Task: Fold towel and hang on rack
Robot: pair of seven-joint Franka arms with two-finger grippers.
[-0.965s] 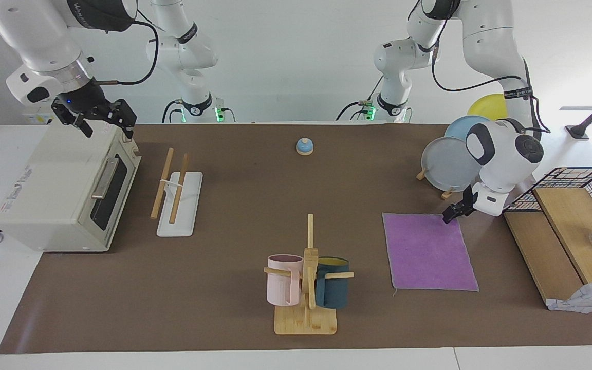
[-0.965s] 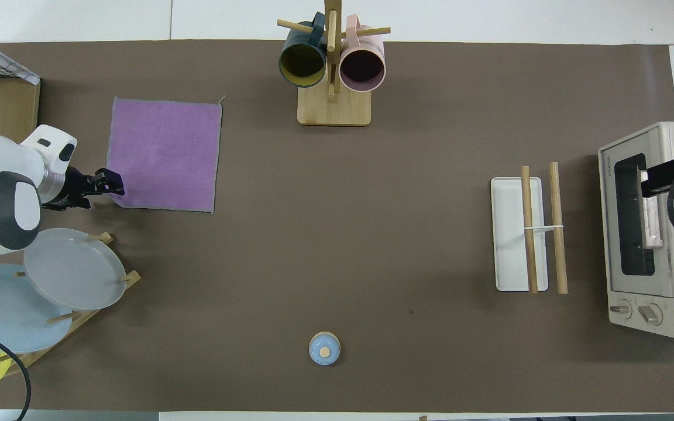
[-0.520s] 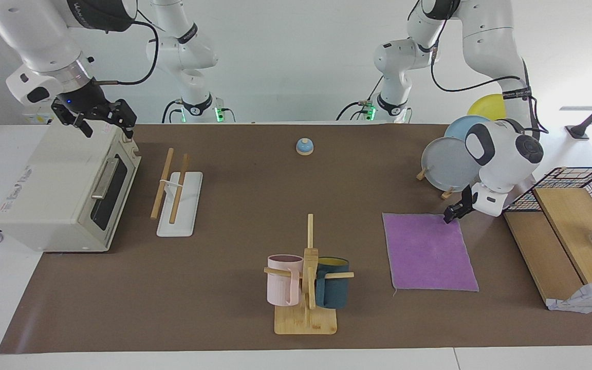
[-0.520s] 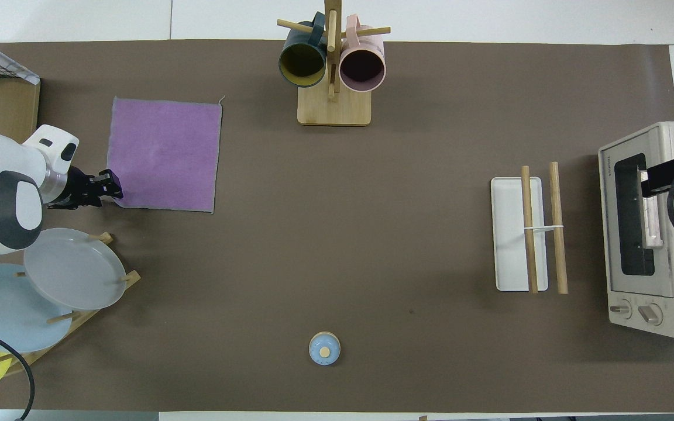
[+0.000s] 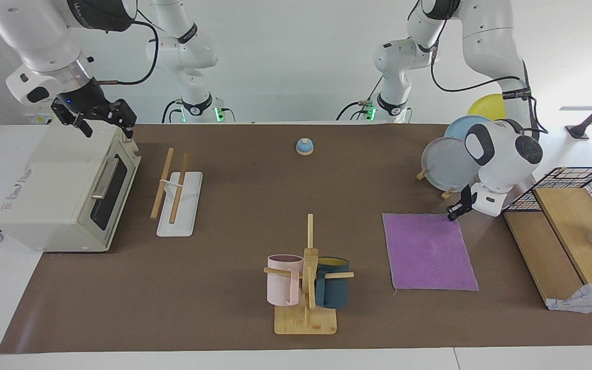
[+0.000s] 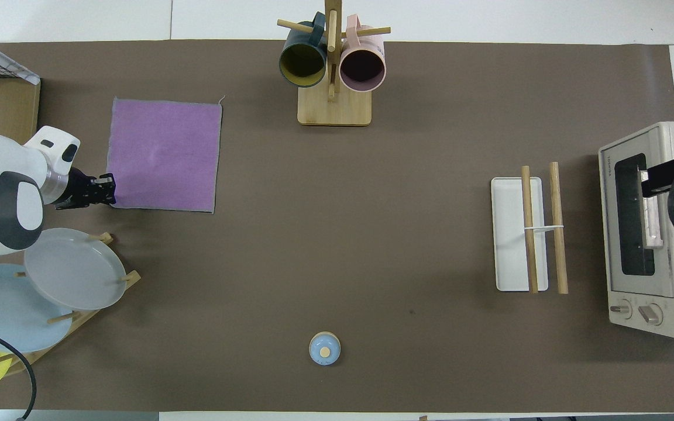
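The towel's held corner, now at the shelf side, will be let go by my left gripper just past the towel's near corner toward the mug tree (image 6: 233, 217).
The towel (image 5: 429, 252) (image 6: 164, 153) lies flat, purple face up, at the left arm's end of the table. My left gripper (image 5: 452, 216) (image 6: 107, 191) is down at the towel's corner nearest the robots, on the side toward the wooden shelf, and is shut on that corner. The rack (image 5: 179, 203) (image 6: 511, 234), a white base with two wooden rods, lies toward the right arm's end. My right gripper (image 5: 105, 125) (image 6: 667, 178) waits open over the toaster oven.
A toaster oven (image 5: 65, 190) (image 6: 653, 234) stands beside the rack. A mug tree (image 5: 306, 288) (image 6: 333, 70) with two mugs stands at mid-table. A plate stand (image 5: 447, 162) (image 6: 50, 280), a wire basket on a wooden shelf (image 5: 568, 216) and a small bell (image 5: 304, 146) (image 6: 325, 348) are also here.
The left gripper has shut while sliding a little off the towel toward the shelf, ending at the towel's corner. The towel still lies flat. The right arm has not moved.
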